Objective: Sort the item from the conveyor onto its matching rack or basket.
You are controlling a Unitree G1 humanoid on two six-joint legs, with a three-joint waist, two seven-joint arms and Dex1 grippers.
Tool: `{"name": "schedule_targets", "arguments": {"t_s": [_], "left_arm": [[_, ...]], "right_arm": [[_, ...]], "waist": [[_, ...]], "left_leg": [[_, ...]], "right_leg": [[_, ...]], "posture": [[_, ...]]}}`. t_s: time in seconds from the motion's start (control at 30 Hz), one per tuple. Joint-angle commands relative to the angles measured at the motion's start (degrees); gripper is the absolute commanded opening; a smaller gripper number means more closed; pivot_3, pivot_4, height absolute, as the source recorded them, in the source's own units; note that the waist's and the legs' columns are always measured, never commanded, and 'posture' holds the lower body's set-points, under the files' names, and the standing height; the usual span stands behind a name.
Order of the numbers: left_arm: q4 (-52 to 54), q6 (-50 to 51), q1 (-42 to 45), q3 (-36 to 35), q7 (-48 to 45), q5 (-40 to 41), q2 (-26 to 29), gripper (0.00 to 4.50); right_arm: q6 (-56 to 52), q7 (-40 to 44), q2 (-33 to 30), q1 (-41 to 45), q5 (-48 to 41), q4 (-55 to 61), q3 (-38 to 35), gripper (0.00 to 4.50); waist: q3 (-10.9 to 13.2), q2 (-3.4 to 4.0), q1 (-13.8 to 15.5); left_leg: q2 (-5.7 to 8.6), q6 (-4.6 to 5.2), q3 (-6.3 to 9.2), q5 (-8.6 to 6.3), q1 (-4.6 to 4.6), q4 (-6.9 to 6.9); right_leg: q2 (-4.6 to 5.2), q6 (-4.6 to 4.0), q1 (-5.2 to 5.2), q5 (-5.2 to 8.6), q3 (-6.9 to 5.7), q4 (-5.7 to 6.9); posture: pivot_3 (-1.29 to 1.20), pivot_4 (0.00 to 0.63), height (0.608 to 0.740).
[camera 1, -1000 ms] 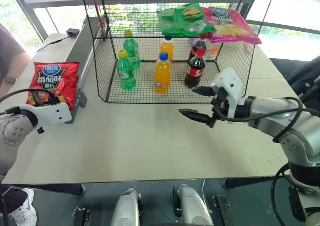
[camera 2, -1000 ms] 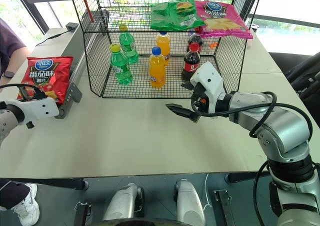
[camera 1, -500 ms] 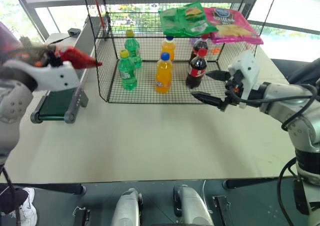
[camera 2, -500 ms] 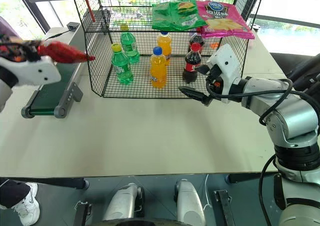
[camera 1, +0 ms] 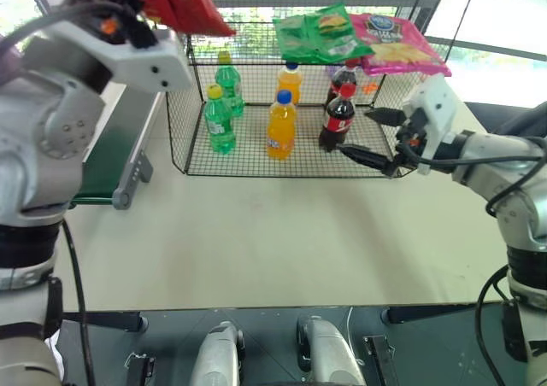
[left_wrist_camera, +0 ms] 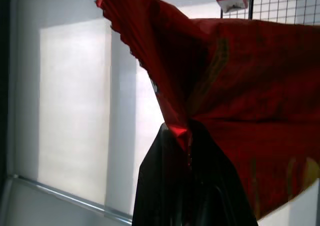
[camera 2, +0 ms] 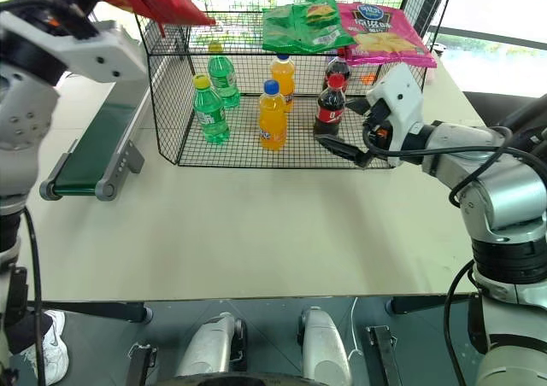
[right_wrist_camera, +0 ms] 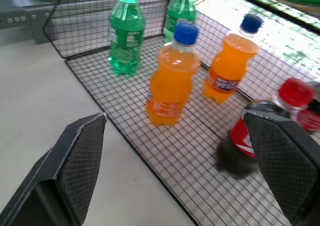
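Next, I let go of the red crisp bag, hanging beside the black wire cage, with my left gripper on the top wire level [camera 1: 214, 25] beside the green crisp bag.
The item, a glossy red crisp bag [camera 1: 186, 7], hangs in the air with my left gripper [left_wrist_camera: 187, 136] shut on its crimped edge. It is high at the left, just beside the left front corner of the black wire cage, level with the rack's flat top wire tier [camera 1: 239, 43]. A green crisp bag [camera 1: 314, 32] and a pink one [camera 1: 395, 43] lie on the right part of that tier. The conveyor's dark-green belt [camera 1: 101, 162] runs below my left arm and carries nothing. My right gripper [camera 1: 371, 135] is open and holds nothing, close to the cage's front right, near the cola bottle [camera 1: 335, 118].
On the cage's lower mesh floor stand two green bottles [camera 1: 216, 118], two orange ones [camera 1: 278, 126] and cola bottles. Wire walls enclose the cage's sides. The pale tabletop [camera 1: 273, 232] stretches in front of the cage.
My left gripper lifted the red bag off the conveyor and carried it up and right to the cage's top corner. The right gripper drifted slightly right, nearer the cage.
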State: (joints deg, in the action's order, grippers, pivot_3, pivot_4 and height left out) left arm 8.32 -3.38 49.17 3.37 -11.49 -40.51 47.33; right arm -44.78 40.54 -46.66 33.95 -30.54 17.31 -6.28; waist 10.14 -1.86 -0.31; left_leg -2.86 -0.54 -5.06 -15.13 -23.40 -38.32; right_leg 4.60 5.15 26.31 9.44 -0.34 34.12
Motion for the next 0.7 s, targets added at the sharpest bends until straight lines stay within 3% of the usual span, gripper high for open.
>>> {"name": "schedule_targets", "arguments": {"t_s": [0.03, 0.3, 0.57, 0.7], "left_arm": [[-5.41, -2.41, 5.33, 2.06, 6.27, -2.98, -2.76, 0.01], [-23.97, -7.86, 11.62, 8.78, 18.06, -7.47, -8.96, 0.01], [-37.34, -2.03, 14.72, 14.99, 17.62, -11.04, -14.29, 0.01], [-43.84, 1.96, 17.50, 17.45, 19.65, -11.94, -19.50, 0.01]], "right_arm": [[-1.03, -1.44, -1.29, -1.16, -0.73, 4.49, -3.88, 4.50], [-5.45, -3.58, -3.68, -5.27, -2.67, 10.17, -9.84, 4.50], [-6.89, -4.49, -4.82, -6.60, -3.55, 11.22, -12.64, 4.50], [-7.30, -4.82, -5.09, -6.72, -3.93, 11.53, -13.27, 4.50]], "waist": [[0.00, 0.00, -0.02], [0.00, 0.00, -0.32], [0.00, -0.01, -0.29], [0.01, -0.02, -0.14]], "left_leg": [[0.00, 0.00, 0.00, 0.00, 0.00, 0.00], [0.00, 0.00, 0.02, 0.00, 0.01, 0.02], [0.01, 0.00, 0.02, 0.00, -0.01, 0.02], [0.02, 0.00, 0.03, 0.00, -0.03, 0.02]], "right_leg": [[-0.01, 0.01, 0.00, -0.01, 0.00, 0.00], [-0.01, 0.09, 0.03, 0.01, 0.00, 0.03], [0.00, 0.09, 0.03, 0.01, 0.00, 0.00], [0.00, 0.09, 0.03, 0.01, 0.00, 0.00]], "posture": [[0.00, 0.150, 0.740], [0.00, 0.150, 0.740], [0.00, 0.150, 0.740], [0.00, 0.150, 0.740]]}}
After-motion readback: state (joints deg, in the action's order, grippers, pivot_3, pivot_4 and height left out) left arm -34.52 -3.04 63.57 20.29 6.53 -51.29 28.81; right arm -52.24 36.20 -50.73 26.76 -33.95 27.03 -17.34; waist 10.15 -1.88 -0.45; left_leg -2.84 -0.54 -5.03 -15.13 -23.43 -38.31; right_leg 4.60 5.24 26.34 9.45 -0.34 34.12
